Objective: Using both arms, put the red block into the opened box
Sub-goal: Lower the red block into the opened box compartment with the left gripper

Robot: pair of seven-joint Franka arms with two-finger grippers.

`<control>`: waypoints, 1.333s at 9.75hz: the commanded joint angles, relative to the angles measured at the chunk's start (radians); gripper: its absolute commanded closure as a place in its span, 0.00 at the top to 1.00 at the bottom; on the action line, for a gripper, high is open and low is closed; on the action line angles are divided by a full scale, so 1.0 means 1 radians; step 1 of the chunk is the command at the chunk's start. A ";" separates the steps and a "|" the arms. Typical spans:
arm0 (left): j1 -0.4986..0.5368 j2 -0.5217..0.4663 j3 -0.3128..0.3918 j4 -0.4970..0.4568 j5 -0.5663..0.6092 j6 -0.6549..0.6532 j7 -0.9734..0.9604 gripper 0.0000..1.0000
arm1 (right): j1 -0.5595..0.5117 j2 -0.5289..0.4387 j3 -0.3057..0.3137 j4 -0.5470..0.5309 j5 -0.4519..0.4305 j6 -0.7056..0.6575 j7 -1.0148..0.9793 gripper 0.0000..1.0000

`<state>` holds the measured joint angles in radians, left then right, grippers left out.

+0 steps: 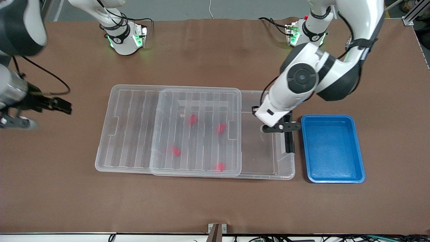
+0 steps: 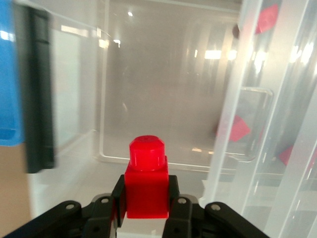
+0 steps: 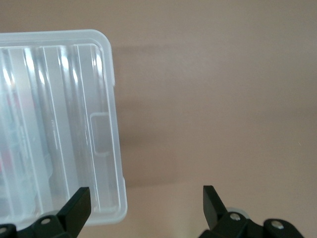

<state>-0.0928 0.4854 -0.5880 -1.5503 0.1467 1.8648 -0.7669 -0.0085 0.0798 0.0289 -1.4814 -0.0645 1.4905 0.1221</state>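
Observation:
I should let go of the red block with my left gripper on the box's bottom between the ribbed lid (image 1: 259,139) (image 2: 142,111) and the black latch.
The clear box (image 1: 265,161) lies mid-table, its ribbed lid (image 1: 134,127) slid toward the right arm's end, so the end by the black latch (image 1: 289,141) stands uncovered. My left gripper (image 1: 280,127) hangs over that uncovered part, shut on a red block (image 2: 146,181) that stands upright between its fingers (image 2: 174,198). The front view hides that block. Several more red blocks (image 1: 193,119) lie inside the box under the lid. My right gripper (image 1: 63,106) is open with nothing in it, over bare table beside the lid's end (image 3: 106,129).
A blue tray (image 1: 332,148) sits on the table beside the box's latch end, toward the left arm's end. The latch (image 2: 37,99) and the tray's rim (image 2: 7,74) show close by in the left wrist view.

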 commanded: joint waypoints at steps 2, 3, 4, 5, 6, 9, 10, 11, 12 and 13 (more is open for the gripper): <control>0.022 0.091 0.002 -0.083 0.071 0.111 -0.014 0.01 | -0.010 -0.087 -0.047 -0.093 0.078 0.011 0.004 1.00; 0.024 0.123 0.004 -0.094 0.077 0.149 -0.012 0.01 | -0.004 -0.084 -0.053 -0.077 0.072 0.016 0.004 1.00; 0.021 0.148 0.005 -0.102 0.079 0.187 -0.011 0.01 | -0.011 -0.084 -0.055 -0.068 0.074 0.010 0.008 1.00; 0.021 0.171 0.005 -0.114 0.103 0.224 -0.009 0.02 | -0.022 -0.078 -0.067 -0.060 0.080 0.007 0.007 1.00; 0.022 0.192 0.005 -0.120 0.160 0.237 -0.008 0.03 | -0.016 -0.081 -0.093 -0.041 0.080 -0.002 0.014 1.00; 0.025 0.258 0.008 -0.119 0.228 0.345 -0.003 0.06 | -0.018 -0.081 -0.096 0.007 0.078 -0.019 -0.081 1.00; 0.024 0.271 0.010 -0.119 0.228 0.376 -0.002 0.12 | -0.021 -0.081 -0.099 0.006 0.081 -0.007 -0.081 1.00; 0.016 0.274 0.034 -0.117 0.246 0.382 0.001 0.24 | -0.019 -0.078 -0.099 0.006 0.081 0.002 -0.081 1.00; 0.016 0.292 0.042 -0.110 0.270 0.382 0.001 0.32 | -0.019 -0.078 -0.099 0.004 0.083 0.001 -0.081 1.00; 0.018 0.303 0.045 -0.108 0.305 0.390 0.001 0.35 | -0.019 -0.078 -0.099 0.004 0.084 -0.002 -0.081 1.00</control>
<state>-0.0741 0.7486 -0.5538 -1.6576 0.4065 2.2284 -0.7696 -0.0166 0.0058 -0.0736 -1.4754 0.0007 1.4870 0.0552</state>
